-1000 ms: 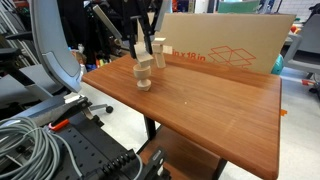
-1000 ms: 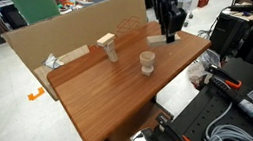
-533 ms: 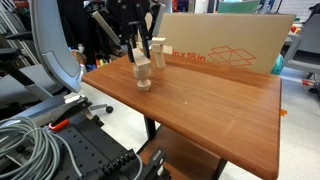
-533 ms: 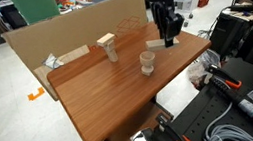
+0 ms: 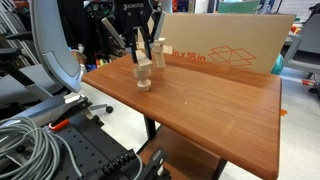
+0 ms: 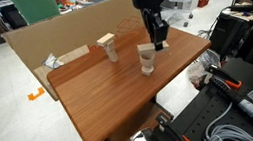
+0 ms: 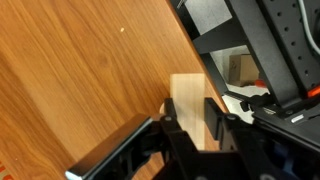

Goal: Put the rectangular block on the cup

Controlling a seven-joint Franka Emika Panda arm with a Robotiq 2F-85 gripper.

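Next, my gripper releases the rectangular block, now level just above the cup, so that it lies flat across the top rim of the cup [image 5: 143, 66] that is close to the edge of the table.
The cup [image 6: 146, 61] is a light-brown wooden goblet that stands upright on the wooden table [image 6: 120, 97]; it also shows in an exterior view [image 5: 143, 80]. My gripper [image 6: 158, 37] hangs just above and beside the cup, shut on the rectangular block [image 7: 189, 108], a pale wooden bar held level between the fingers. In the wrist view the gripper [image 7: 190, 128] clamps the block's lower part, with the table's edge behind it. In an exterior view the gripper [image 5: 143, 52] is right over the cup. The cup is not clearly seen in the wrist view.
An upright T-shaped pale wooden piece [image 6: 109, 48] stands behind the cup, near a cardboard wall [image 6: 61, 35] along the table's back. Cables and equipment [image 5: 40, 140] lie beside the table. Bare tabletop [image 5: 220, 110] extends toward the front.
My gripper has moved with the block slightly down and toward the cup and now hangs close above it. The cup and the T-shaped piece have not moved.
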